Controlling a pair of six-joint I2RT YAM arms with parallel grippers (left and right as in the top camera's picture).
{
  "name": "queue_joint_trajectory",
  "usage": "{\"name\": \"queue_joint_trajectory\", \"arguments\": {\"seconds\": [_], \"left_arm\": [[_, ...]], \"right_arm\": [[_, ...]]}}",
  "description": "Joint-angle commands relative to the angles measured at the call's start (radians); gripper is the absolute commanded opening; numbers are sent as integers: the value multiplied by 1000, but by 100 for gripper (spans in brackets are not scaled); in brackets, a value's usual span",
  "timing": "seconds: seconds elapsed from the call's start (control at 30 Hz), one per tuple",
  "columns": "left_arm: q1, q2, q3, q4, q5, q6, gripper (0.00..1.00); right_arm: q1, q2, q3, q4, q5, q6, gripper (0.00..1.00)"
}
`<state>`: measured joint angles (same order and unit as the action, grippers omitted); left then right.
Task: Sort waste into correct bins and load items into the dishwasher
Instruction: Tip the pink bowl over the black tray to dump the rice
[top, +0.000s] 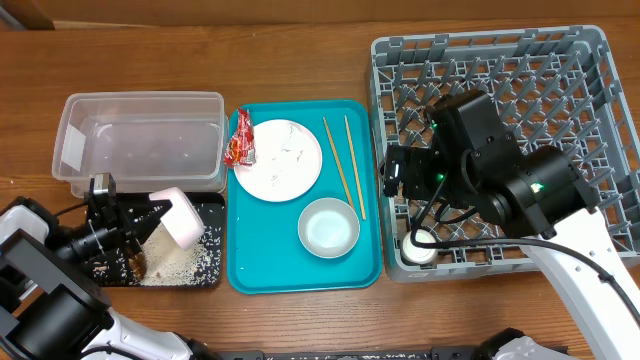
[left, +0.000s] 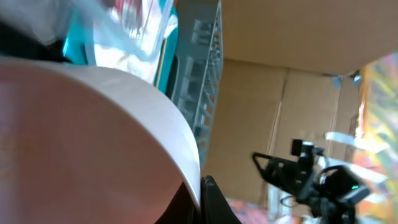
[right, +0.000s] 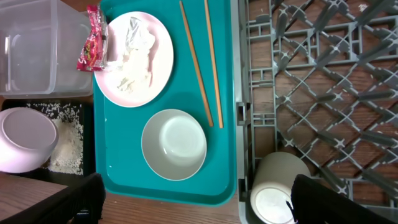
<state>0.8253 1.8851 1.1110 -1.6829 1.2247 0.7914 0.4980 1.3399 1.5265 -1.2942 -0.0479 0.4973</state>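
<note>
Next, I put the pinkish-white bowl down with my left gripper in the teal serving tray's near corner (top: 258, 255), next to the grey-white bowl.
My left gripper (top: 148, 216) (left: 202, 196) is shut on the rim of the pinkish-white bowl (top: 180, 220) (left: 93, 143) (right: 25, 140) and holds it tilted over the black tray (top: 212, 210) (right: 37, 174). Whitish rice scraps (top: 180, 262) (right: 68, 146) lie in that tray. The clear tub (top: 140, 135) (right: 37, 43) stands behind it. The large white plate (top: 278, 160) (right: 134, 59) carries the crumpled napkin (right: 134, 53), with the red wrapper (top: 240, 138) (right: 92, 37) at its edge. Two chopsticks (top: 345, 165) (right: 202, 59) and the grey-white bowl (top: 328, 227) (right: 174, 144) lie nearby. My right gripper (top: 400, 195) (right: 199, 208) is open and empty beside the white cup (top: 420, 247) (right: 277, 190), which lies in the grey dish rack (top: 590, 60) (right: 329, 74).
The teal serving tray (top: 250, 270) (right: 118, 155) holds the plate, bowl and chopsticks between the bins and the rack. The wooden table (top: 300, 60) shows around everything. The right arm's body covers the rack's middle in the overhead view.
</note>
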Motion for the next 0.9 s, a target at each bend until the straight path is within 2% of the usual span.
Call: {"name": "queue_joint_trajectory", "arguments": {"seconds": [0.0, 0.1, 0.17, 0.2, 0.27, 0.33, 0.4, 0.5, 0.67, 0.73, 0.8, 0.83, 0.87], "left_arm": [[-11, -15, -4, 7, 43, 19, 4], [-16, -21, -2, 37, 55, 72, 4], [-16, -19, -5, 53, 41, -59, 4], [-17, -19, -5, 30, 44, -61, 4], [-18, -19, -4, 44, 96, 12, 4], [-14, -16, -5, 66, 101, -126, 4], [-25, -25, -9, -10, 97, -75, 4], [-79, -98, -28, -10, 16, -17, 4], [-124, -230, -14, 11, 51, -11, 4], [-108, -257, 9, 105, 25, -90, 4], [-99, -266, 10, 180, -27, -329, 4], [-105, -269, 10, 149, -23, -347, 4], [-118, -283, 11, 84, -6, -258, 4]], "right_arm": [[-3, -5, 18, 11, 1, 1, 98], [-3, -5, 18, 7, 1, 1, 98], [-3, -5, 18, 6, 1, 1, 98], [-3, -5, 18, 6, 1, 0, 98], [-3, -5, 18, 6, 1, 0, 98], [-3, -5, 18, 6, 1, 0, 98], [-3, -5, 18, 2, 1, 0, 98], [-3, -5, 18, -2, 1, -6, 98], [-3, -5, 18, 10, 1, -6, 98], [-3, -5, 18, 7, 1, -6, 98], [-3, -5, 18, 5, 1, -6, 98], [-3, -5, 18, 5, 1, -6, 98], [-3, -5, 18, 4, 1, -6, 98]]}}
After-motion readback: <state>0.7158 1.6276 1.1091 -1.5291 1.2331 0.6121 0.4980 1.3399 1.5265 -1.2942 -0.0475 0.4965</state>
